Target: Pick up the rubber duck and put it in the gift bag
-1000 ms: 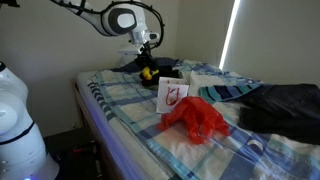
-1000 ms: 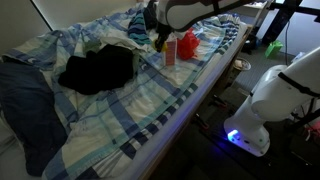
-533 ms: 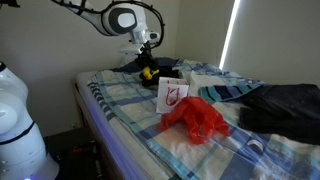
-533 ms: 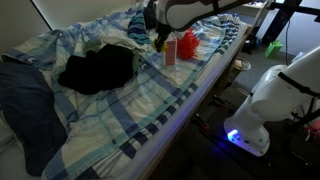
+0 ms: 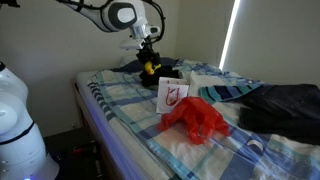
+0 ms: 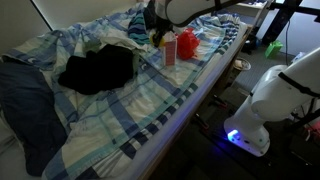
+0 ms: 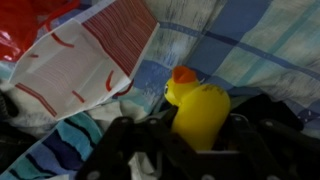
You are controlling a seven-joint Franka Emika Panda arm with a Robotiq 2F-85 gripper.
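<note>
Next, I release the yellow rubber duck, now hanging well above the bed, inside the white gift bag [image 5: 172, 99] [image 7: 86, 64] beside the crumpled red plastic bag.
The yellow rubber duck [image 7: 200, 112] with an orange beak sits between my gripper's [image 7: 198, 140] black fingers, which are shut on its body. In an exterior view the duck [image 5: 150, 67] hangs well above the bed at the far end, under the gripper [image 5: 148, 60]. It also shows in an exterior view [image 6: 155, 39]. The white gift bag [image 5: 172, 95] with a red print stands upright on the plaid bedsheet, nearer than the duck. It shows in the wrist view [image 7: 85, 60] up and left of the duck, and in an exterior view [image 6: 168, 50].
A crumpled red plastic bag [image 5: 196, 118] lies just in front of the gift bag. Dark clothing [image 6: 95, 70] is piled on the plaid sheet [image 5: 120, 105]. A white robot body [image 5: 18, 120] stands beside the bed.
My gripper has risen a little with the duck in it, lifting it higher above the bed. The gift bag has not moved.
</note>
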